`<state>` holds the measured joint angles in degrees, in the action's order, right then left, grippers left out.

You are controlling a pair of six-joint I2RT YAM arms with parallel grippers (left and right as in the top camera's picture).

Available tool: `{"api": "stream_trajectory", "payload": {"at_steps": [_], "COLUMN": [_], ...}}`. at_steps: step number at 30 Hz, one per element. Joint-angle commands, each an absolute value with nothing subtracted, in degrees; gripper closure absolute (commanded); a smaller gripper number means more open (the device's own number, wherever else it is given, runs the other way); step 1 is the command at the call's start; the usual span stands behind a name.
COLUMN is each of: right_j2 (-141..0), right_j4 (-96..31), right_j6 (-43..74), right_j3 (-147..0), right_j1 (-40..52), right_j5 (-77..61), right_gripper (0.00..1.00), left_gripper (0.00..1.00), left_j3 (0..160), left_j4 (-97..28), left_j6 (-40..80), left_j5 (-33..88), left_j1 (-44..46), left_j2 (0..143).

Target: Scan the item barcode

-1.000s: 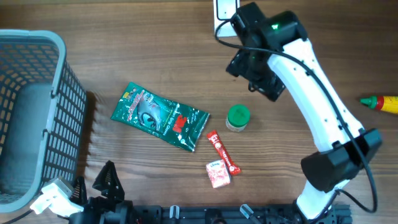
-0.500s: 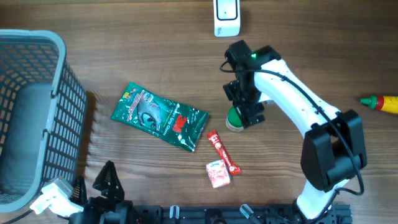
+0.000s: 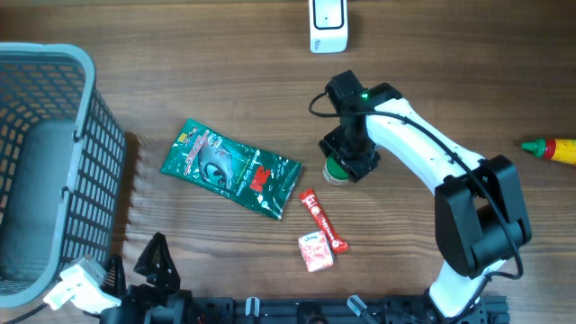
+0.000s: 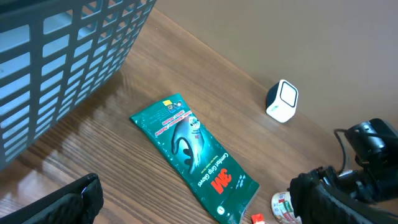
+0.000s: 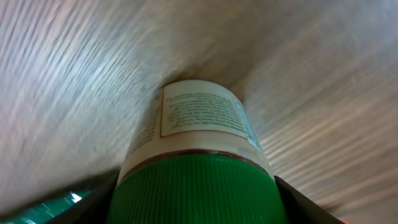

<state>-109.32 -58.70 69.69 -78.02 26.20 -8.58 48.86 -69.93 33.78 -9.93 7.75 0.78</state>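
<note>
My right gripper pinches the green lid slantwise; it should open, square to the table's edge and take the jar (image 3: pixel 334 179) before lifting it.
A small jar with a green ribbed lid and a white label (image 5: pixel 199 124) stands upright on the wooden table, right of centre. In the overhead view only its left edge (image 3: pixel 332 171) shows under my right gripper (image 3: pixel 347 160). In the right wrist view my right gripper (image 5: pixel 196 202) has a dark finger pressed against each side of the lid. The white barcode scanner (image 3: pixel 326 22) stands at the table's far edge, apart from the jar. My left gripper (image 4: pixel 199 211) hangs wide open and holds nothing, high over the near left of the table, and the jar (image 4: pixel 283 205) shows beside its right finger.
A green 3M gloves pack (image 3: pixel 229 166) lies left of the jar. A red stick packet (image 3: pixel 322 219) and a small red-and-white packet (image 3: pixel 315 250) lie in front of it. A grey basket (image 3: pixel 54 162) fills the left side. A ketchup bottle (image 3: pixel 551 148) lies at the right edge.
My right arm has swung from beside the scanner down onto the jar, and its jaws have narrowed onto the green lid. The left arm has not moved.
</note>
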Motion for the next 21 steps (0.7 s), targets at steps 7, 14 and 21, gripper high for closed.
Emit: {"api": "stream_trajectory", "payload": {"at_steps": [7,14,21], "right_j2": [-109.6,-109.6,-109.3], "right_j4": [-63.0,-60.6,-69.0], "right_j6": [6.9,-2.9,9.5], "right_j3": [-84.1,-84.1,-93.2], "right_j1": [26.1,26.2,26.2], "right_j5": [-1.2,-0.8,-0.5], "right_gripper": [0.33,0.23,0.02], "left_gripper": [0.00,0.00,0.00], "left_j3": [49.0,49.0,49.0], "left_j4": [-69.7,-69.7,-69.7], "left_j6": [34.1,34.1,34.1], "left_j5": [-9.7,-9.7,-9.7], "left_j1": [7.3,7.3,7.3], "left_j2": [0.3,0.3,0.3]}}
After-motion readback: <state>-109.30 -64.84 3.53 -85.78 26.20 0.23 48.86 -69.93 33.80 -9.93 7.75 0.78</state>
